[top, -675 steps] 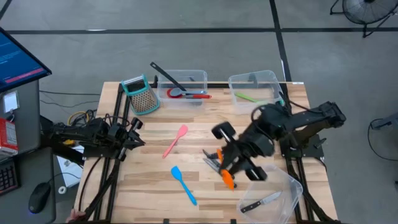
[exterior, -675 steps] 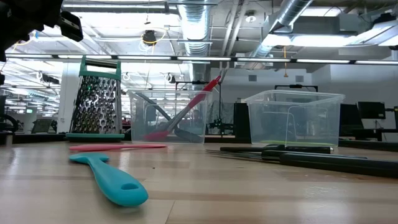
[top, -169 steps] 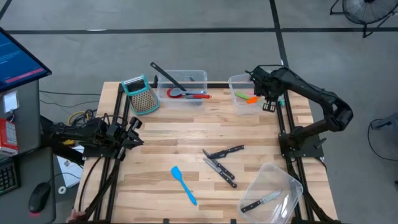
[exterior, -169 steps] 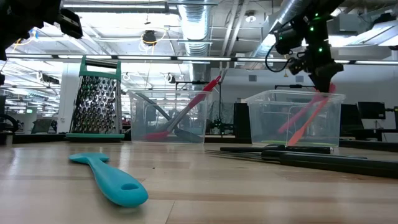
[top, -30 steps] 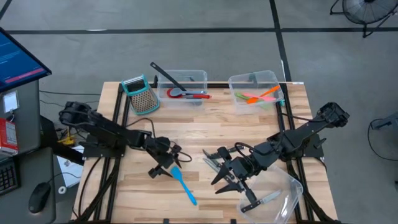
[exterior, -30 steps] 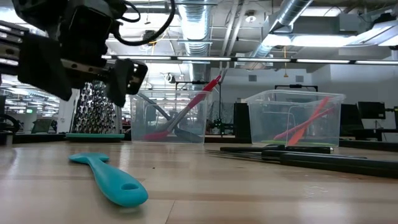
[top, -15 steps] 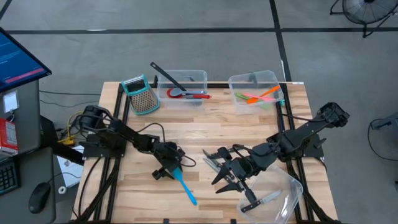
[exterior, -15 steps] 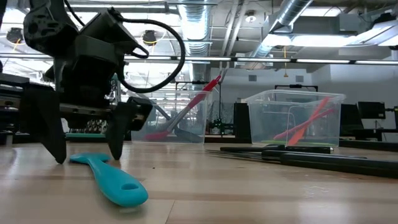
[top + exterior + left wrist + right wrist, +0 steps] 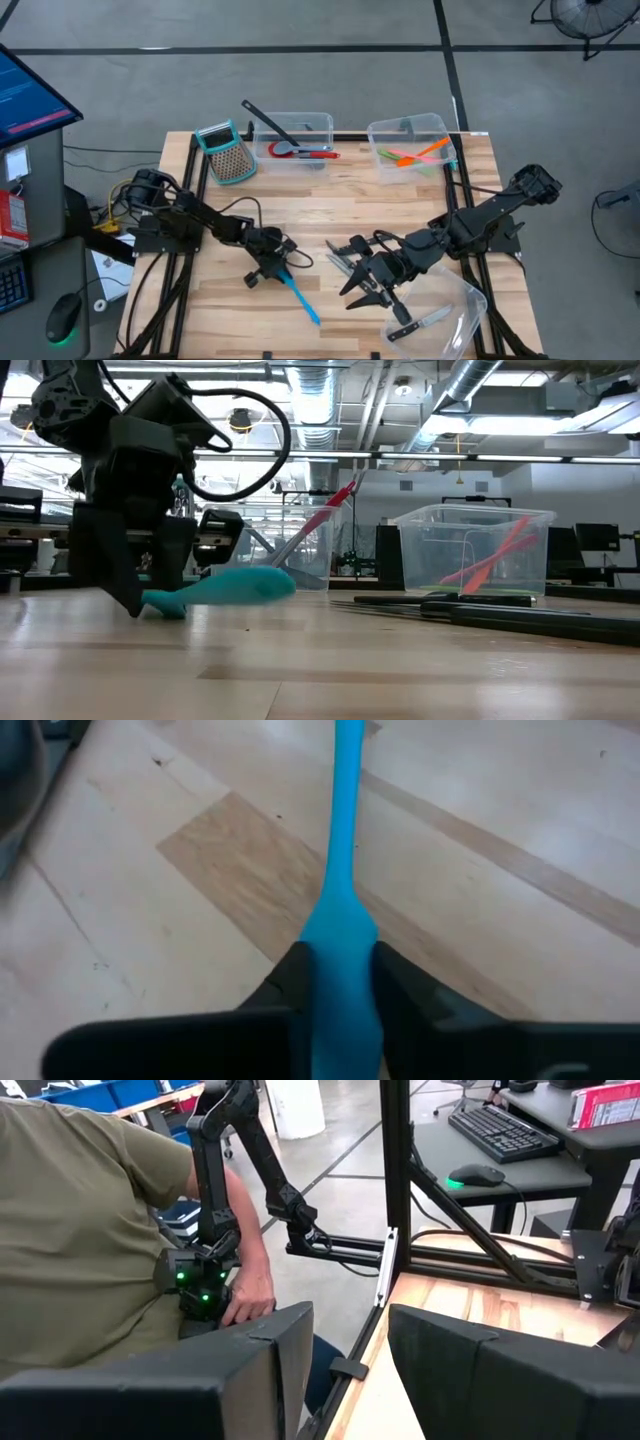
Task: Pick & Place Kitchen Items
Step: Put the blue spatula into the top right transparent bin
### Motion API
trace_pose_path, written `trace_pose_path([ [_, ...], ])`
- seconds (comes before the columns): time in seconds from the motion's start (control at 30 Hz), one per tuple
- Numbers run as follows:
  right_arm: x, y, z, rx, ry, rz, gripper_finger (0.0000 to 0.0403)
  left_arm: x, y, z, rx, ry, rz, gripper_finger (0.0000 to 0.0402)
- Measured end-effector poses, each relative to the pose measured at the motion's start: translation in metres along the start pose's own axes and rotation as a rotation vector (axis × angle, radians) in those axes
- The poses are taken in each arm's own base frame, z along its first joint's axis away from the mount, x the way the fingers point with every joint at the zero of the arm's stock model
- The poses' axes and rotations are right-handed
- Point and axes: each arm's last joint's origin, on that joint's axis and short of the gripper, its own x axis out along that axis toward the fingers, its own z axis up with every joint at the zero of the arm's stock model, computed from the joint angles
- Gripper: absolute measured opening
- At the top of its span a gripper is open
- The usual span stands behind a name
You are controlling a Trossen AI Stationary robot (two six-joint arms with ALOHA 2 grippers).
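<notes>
My left gripper should put down the blue spatula, which it holds by its broad end, and pick it up closer to its handle point(image 9: 341, 870).
A blue spatula point(image 9: 300, 298) lies slantwise near the middle of the table, and my left gripper point(image 9: 277, 268) is shut on its broad end. In the low view the spatula point(image 9: 230, 586) sticks out sideways from the gripper point(image 9: 150, 600), with its handle end raised. My right gripper point(image 9: 362, 283) hovers open, with nothing between its fingers, over black-handled knives point(image 9: 338, 262) on the table. In its own wrist view, the right gripper point(image 9: 350, 1320) looks out at a person beyond the table edge. My left gripper pinches the spatula's broad end point(image 9: 338, 945) between its two fingers, just before it narrows into the handle. The fingers slant down from the table's left and lie along the spatula. The handle point(image 9: 348, 780) runs on ahead, its free end point(image 9: 282, 582) lifted off the table.
A teal-framed grater point(image 9: 225, 152) stands at the far left. Beside it, a clear bin point(image 9: 318, 125) holds a black ladle and a red-headed spatula. Another far bin point(image 9: 440, 128) holds orange, pink and green utensils. A tipped bin point(image 9: 455, 290) at the near right holds a knife point(image 9: 420, 322).
My left gripper has come down over the blue spatula and shut on its broad end. The spatula's handle end, which lay on the table, now stands raised, and the spatula has shifted a little toward the table's right. The right arm has put a pink utensil in the far right bin and come back over the knives.
</notes>
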Motion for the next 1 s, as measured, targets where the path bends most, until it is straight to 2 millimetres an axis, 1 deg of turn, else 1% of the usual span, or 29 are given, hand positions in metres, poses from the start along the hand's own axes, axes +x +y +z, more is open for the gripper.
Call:
trace_pose_path([
  [0.17, 0.0, 0.0, 0.0, 0.001, -0.002, 0.0, 0.0129, -0.002, 0.001, 0.001, -0.022, -0.01, 0.006, 0.003],
  [0.27, 0.0, 0.0, 0.0, 0.037, -0.005, 0.001, 0.0129, -0.008, 0.003, 0.003, -0.027, 0.0, 0.057, 0.0013],
  [0.37, 0.0, 0.0, 0.0, 0.063, -0.004, 0.0, 0.0129, -0.019, 0.006, 0.01, -0.046, -0.02, 0.11, 0.0003],
  [0.53, -0.002, -0.002, 0.001, 0.064, -0.002, -0.006, 0.0129, -0.044, 0.013, 0.022, -0.1, -0.049, 0.264, 0.0001],
  [0.67, -0.017, -0.004, 0.009, 0.066, -0.035, -0.055, 0.0129, -0.069, 0.018, 0.037, -0.128, -0.121, 0.409, 0.0003],
  [0.83, -0.046, -0.004, 0.023, 0.064, -0.109, -0.161, 0.0129, -0.103, 0.024, 0.048, -0.138, -0.211, 0.575, 0.0001],
  [0.93, -0.061, -0.005, 0.027, 0.062, -0.123, -0.232, 0.0129, -0.123, 0.028, 0.051, -0.166, -0.278, 0.635, 0.0001],
  [1.0, -0.067, -0.004, 0.026, 0.06, -0.113, -0.259, 0.0129, -0.131, 0.028, 0.053, -0.174, -0.322, 0.625, 0.0],
])
